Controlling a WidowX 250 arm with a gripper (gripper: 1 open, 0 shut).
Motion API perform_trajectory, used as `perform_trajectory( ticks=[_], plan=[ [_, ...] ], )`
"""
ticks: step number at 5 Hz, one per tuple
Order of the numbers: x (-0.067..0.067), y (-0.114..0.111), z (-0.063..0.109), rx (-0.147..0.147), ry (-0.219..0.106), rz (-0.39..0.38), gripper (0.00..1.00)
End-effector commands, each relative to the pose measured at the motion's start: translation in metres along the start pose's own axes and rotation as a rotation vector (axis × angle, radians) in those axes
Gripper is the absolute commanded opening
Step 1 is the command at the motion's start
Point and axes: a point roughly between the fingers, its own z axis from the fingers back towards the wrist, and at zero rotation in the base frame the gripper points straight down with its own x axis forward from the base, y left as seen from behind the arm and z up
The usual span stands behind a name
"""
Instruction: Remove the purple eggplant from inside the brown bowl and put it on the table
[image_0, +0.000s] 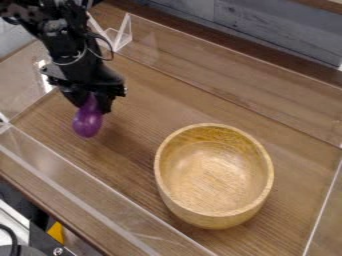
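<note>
Next, my gripper puts the purple eggplant down on the bare wood (90, 143) near the front acrylic side, clear of the brown bowl.
The purple eggplant (88, 121) hangs bulb-down from my gripper (88, 101), which is shut on its upper end, over the left part of the table (174, 95). Whether its bulb touches the wood I cannot tell. The black arm rises from the gripper toward the top left corner. Off to the right, near the front, stands the brown bowl (214, 174), round and light wood, with nothing inside it. The eggplant is well clear of the bowl's rim.
Clear acrylic walls (80, 195) border the tabletop at the front, left and back. A small clear stand (120, 32) sits at the back left, close behind the arm.
</note>
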Motion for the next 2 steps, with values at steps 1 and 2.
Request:
perform_trajectory(
  ticks=[1, 2],
  plan=[
    [0.0069, -0.0027, 0.0046, 0.011, -0.030, -0.016, 0.00],
    [0.0064, -0.0056, 0.0042, 0.016, -0.029, -0.032, 0.00]
  ],
)
